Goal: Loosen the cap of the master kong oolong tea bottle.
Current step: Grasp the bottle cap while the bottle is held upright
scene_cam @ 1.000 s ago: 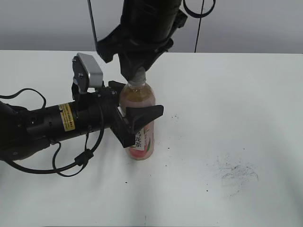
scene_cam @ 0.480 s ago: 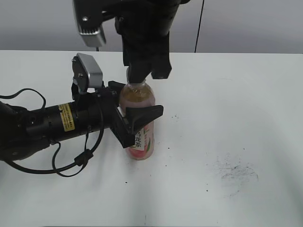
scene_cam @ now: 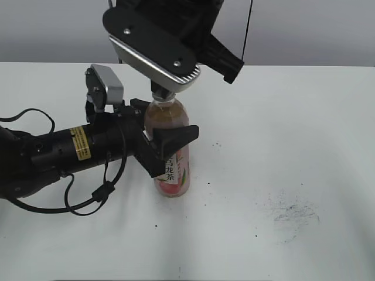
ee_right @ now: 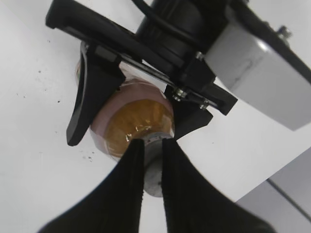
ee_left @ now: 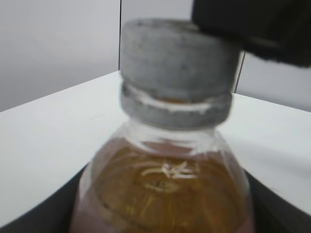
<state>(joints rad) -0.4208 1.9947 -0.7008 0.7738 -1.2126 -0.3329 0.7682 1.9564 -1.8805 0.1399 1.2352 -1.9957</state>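
Note:
My right gripper is twisted far around and the cap is still on the bottle's neck, so it should open, turn back and grip the cap [ee_left: 170, 58] again.
The master kong oolong tea bottle [scene_cam: 173, 173] stands upright on the white table, pale amber tea above a pink-and-white label. My left gripper [scene_cam: 167, 126] reaches in from the left and is shut on the bottle's body, one black jaw on each side. The amber shoulder [ee_left: 165, 189] fills the left wrist view under the grey cap [ee_left: 172, 58]. My right gripper [ee_right: 151, 141] comes down from above and is shut on the cap [ee_right: 153, 180], a black finger pressed to each side. In the exterior view the right wrist's camera housing [scene_cam: 153, 51] hides most of the cap.
The white table [scene_cam: 281, 117] stretches to the right, with dark smudges [scene_cam: 293, 213] at the front right. The left arm's black body [scene_cam: 53, 155] and looping cable [scene_cam: 88, 202] lie across the table's left side. A grey wall runs behind the table's far edge.
The right wrist has turned around the bottle's upright axis, swinging its camera housing round to the front. Its fingers have closed in on the cap. The left gripper and bottle have barely shifted.

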